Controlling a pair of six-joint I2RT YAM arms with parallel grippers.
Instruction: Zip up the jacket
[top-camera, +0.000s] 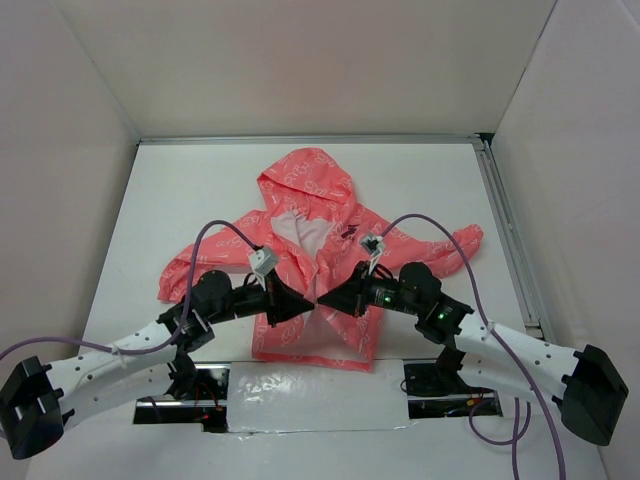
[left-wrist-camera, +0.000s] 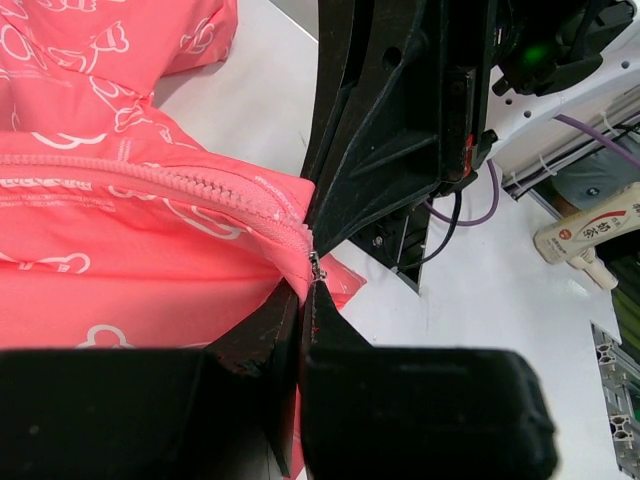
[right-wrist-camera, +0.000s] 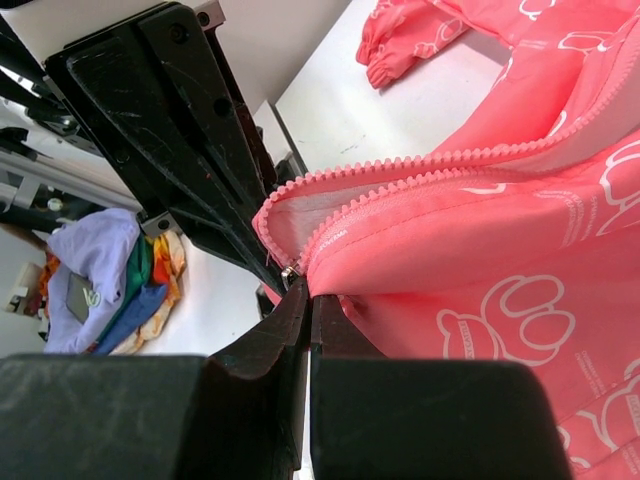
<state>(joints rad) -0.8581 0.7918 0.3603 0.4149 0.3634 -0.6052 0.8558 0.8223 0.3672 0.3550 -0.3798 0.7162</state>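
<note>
My right gripper should open and take the metal pull itself (right-wrist-camera: 290, 274), as it is pinching the zipper edge beside the metal pull, while my left gripper steadies the zipper end.
The coral-pink jacket (top-camera: 310, 190) lies flat on the white table, hood at the far end, its front open and showing the pale lining. My left gripper (top-camera: 303, 300) and right gripper (top-camera: 330, 298) meet tip to tip over the lower front opening. In the left wrist view my left gripper (left-wrist-camera: 310, 290) is shut on the jacket's (left-wrist-camera: 120, 280) zipper end, with a small metal piece (left-wrist-camera: 317, 268) at its tips. In the right wrist view my right gripper (right-wrist-camera: 305, 295) is shut on the other zipper end (right-wrist-camera: 291, 268) of the jacket (right-wrist-camera: 480, 250). The zipper teeth (right-wrist-camera: 420, 170) are unjoined.
White walls enclose the table on three sides. A metal rail (top-camera: 510, 230) runs along the right edge. Purple cables (top-camera: 440, 225) arch over both arms. A pale bottle (left-wrist-camera: 585, 235) and a pile of coloured cloths (right-wrist-camera: 100, 290) lie off the table's near side.
</note>
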